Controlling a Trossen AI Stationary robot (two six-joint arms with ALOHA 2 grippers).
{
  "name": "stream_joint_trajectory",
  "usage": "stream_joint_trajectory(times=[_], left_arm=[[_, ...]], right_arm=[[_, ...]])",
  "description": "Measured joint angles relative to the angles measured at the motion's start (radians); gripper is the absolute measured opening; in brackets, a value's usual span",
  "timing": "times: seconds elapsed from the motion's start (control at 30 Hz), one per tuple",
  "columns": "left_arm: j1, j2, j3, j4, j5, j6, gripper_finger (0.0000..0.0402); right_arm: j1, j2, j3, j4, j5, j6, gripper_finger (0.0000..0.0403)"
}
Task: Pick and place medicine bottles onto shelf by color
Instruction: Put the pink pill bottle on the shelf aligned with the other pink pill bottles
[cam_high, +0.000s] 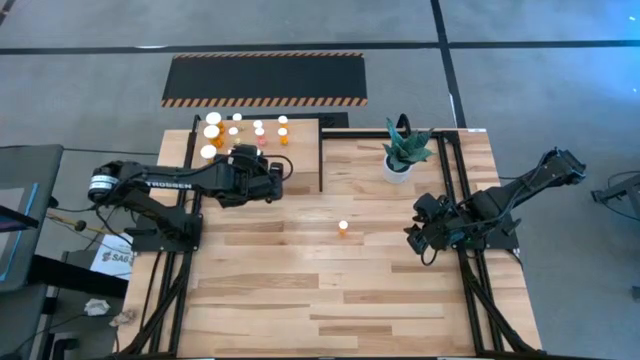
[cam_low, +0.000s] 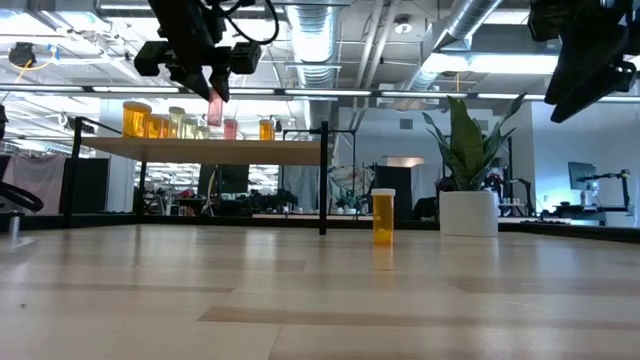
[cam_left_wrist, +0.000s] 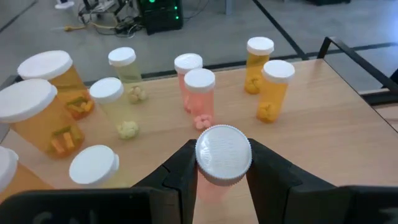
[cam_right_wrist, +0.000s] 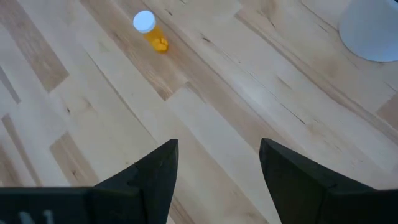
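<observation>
The pink bottle will be released from my left gripper on the shelf (cam_high: 263, 160), just before the other pink bottles.
The shelf (cam_high: 300, 150) stands at the table's far left and carries several medicine bottles with white caps: orange (cam_left_wrist: 273, 90), yellowish (cam_left_wrist: 115, 106) and pink (cam_left_wrist: 199, 96). My left gripper (cam_left_wrist: 221, 186) hovers over the shelf's near part, shut on a pink bottle (cam_low: 215, 108). One small orange bottle (cam_high: 343, 227) stands upright on the table's middle. My right gripper (cam_right_wrist: 217, 168) hangs open above the table's right side, with nothing between its fingers. My left gripper pinches the pink bottle's body just below its white cap (cam_left_wrist: 222, 154) between the two fingers. The fingers slant down from the shelf's near side. The bottle is lifted clear above the shelf top (cam_low: 200, 150), slightly tilted, cap up.
A white pot with a green plant (cam_high: 400, 160) stands at the far right of the table, beside the shelf. A black mat with orange-striped edges (cam_high: 265, 80) lies on the floor beyond. Bare wood stretches across the near half of the table.
</observation>
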Motion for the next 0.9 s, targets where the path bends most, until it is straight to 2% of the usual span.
stream_joint_trajectory(times=[0.33,0.9], left_arm=[[-0.012,0.067,0.002,-0.004,-0.022,-0.033,0.01],[-0.005,0.083,0.0,-0.011,-0.049,-0.094,0.01]], right_arm=[[0.0,0.0,0.0,0.006,0.0,0.0,0.0249],[0.0,0.0,0.0,0.031,0.0,0.0,0.0249]])
